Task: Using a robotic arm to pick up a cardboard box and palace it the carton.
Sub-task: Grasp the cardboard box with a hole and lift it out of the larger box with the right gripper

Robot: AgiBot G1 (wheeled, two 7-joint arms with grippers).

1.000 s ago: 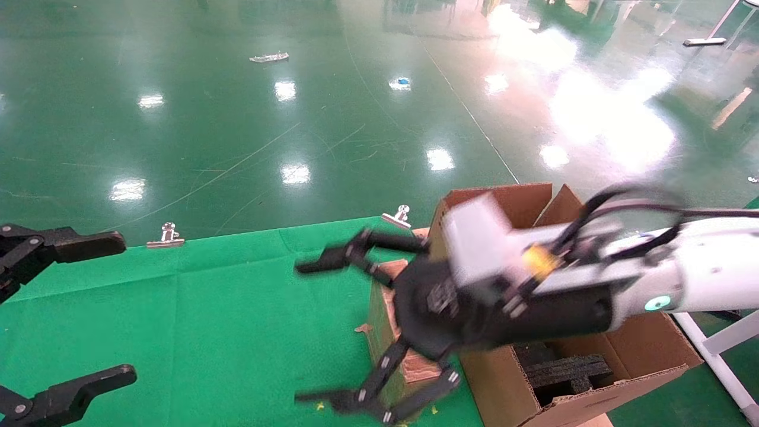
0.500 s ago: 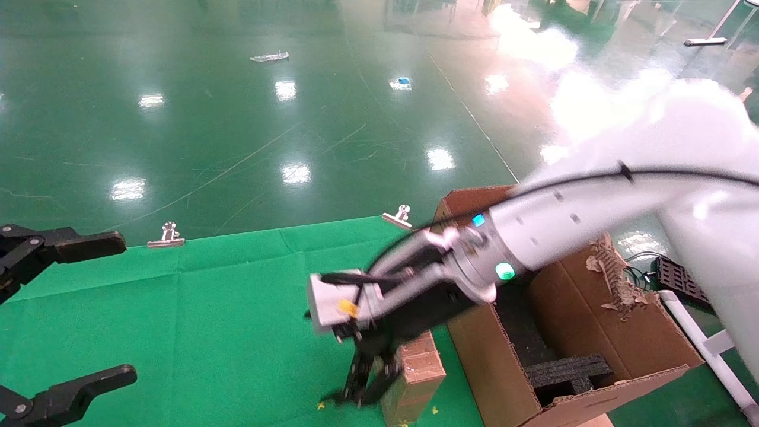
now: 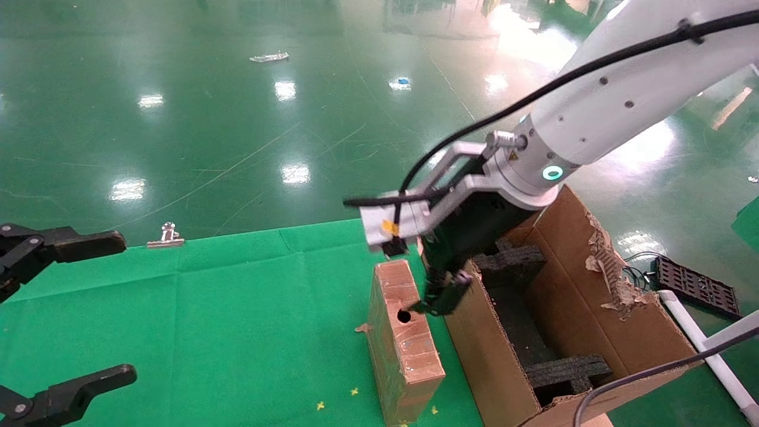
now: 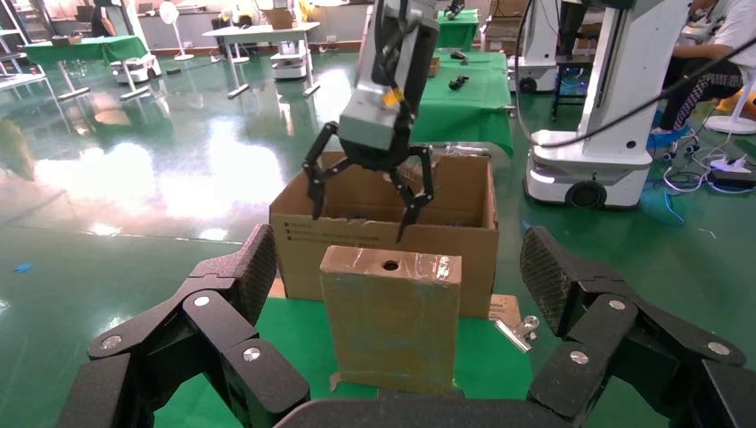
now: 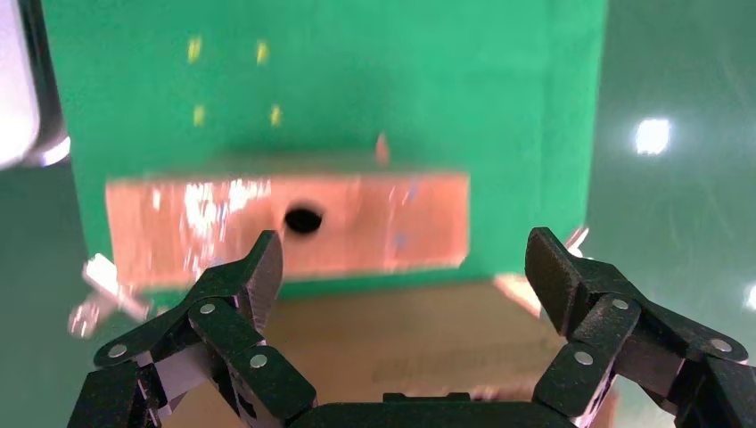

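Observation:
The cardboard box has a narrow top. My right gripper needs to close across that top, just on the near side of the box's round hole (image 3: 410, 334) (image 5: 248, 225).
The cardboard box (image 3: 403, 338) stands on its narrow edge on the green cloth, taped, with a round hole in its top face. It also shows in the left wrist view (image 4: 392, 321) and the right wrist view (image 5: 285, 218). The carton (image 3: 569, 332) stands right beside it, flaps up, one torn, black foam (image 3: 563, 370) inside. The robotic arm's right gripper (image 3: 442, 296) hangs open and empty over the carton's near wall, just right of the box top; it also shows in the left wrist view (image 4: 364, 207) and its own view (image 5: 406, 263). My left gripper (image 3: 121, 307) is parked open at the table's left (image 4: 397, 259).
Metal binder clips (image 3: 169, 234) (image 4: 515, 332) hold the green cloth (image 3: 207, 320) at the table's far edge. A black grid part (image 3: 697, 290) and a white frame tube (image 3: 711, 356) lie right of the carton. Shiny green floor lies beyond.
The right arm has swung up and back toward the carton. Its open gripper, earlier low around and beside the box, is now higher over the carton's wall. The left gripper has not moved.

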